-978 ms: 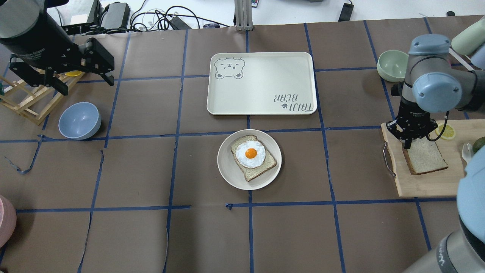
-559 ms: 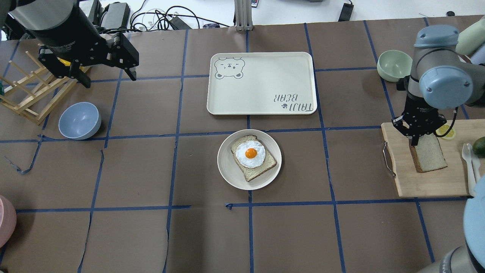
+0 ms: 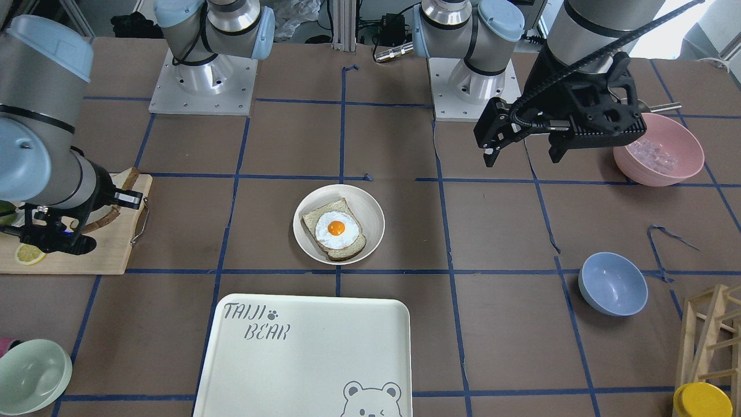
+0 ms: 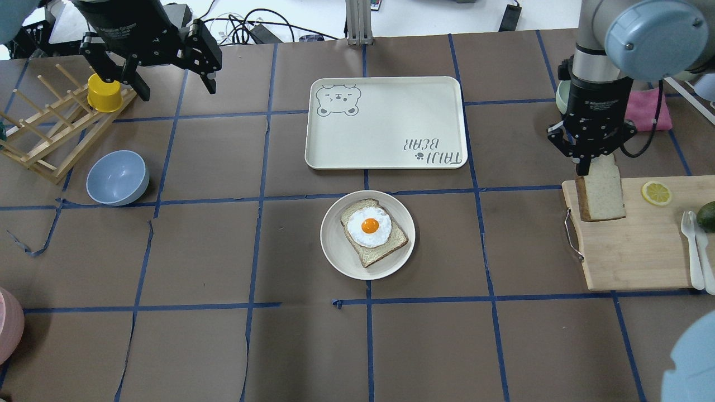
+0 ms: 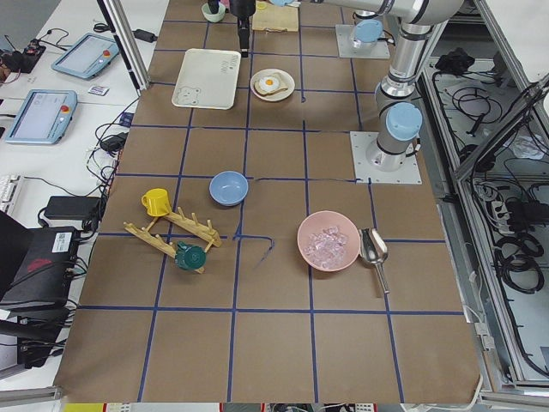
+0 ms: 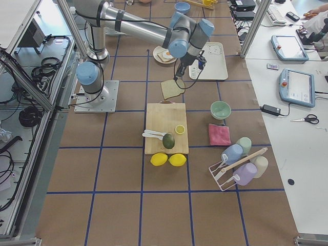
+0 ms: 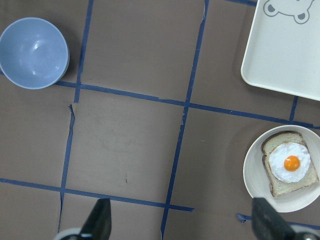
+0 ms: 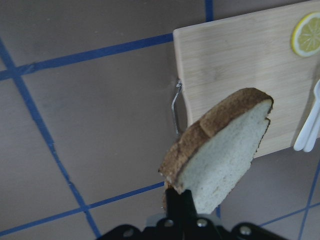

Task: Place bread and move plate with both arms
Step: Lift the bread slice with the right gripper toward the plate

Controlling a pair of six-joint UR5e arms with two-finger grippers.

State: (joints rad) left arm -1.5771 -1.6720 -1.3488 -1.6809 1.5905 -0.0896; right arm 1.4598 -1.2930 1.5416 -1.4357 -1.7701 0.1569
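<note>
Next, my right gripper lets go of the plain bread over the fried egg on the round cream plate point(image 3: 329, 225).
The plain bread point(image 4: 602, 192) hangs by its top edge above the left end of the wooden cutting board point(image 4: 631, 251), and my right gripper point(image 4: 585, 167) is shut on it. The right wrist view shows the slice point(image 8: 220, 150) clamped between the fingers, clear of the board. The round cream plate point(image 4: 335, 251) sits mid-table and holds a slice topped with a fried egg point(image 4: 373, 230). My left gripper point(image 4: 176, 89) hovers open and holds nothing at the far left, well above the table. In the left wrist view the plate point(image 7: 255, 185) lies at lower right.
A bear-print tray point(image 4: 385, 123) lies just behind the plate. A blue bowl point(image 4: 117, 177), a wooden rack point(image 4: 44, 139) and a yellow cup point(image 4: 104, 93) are at the left. A lemon slice point(image 4: 656, 193), cutlery and a pink cloth point(image 4: 648, 111) are near the board.
The right gripper has lifted the bread off the cutting board and carried it toward the board's far left end. The left arm has swung rightward and farther back, still open.
</note>
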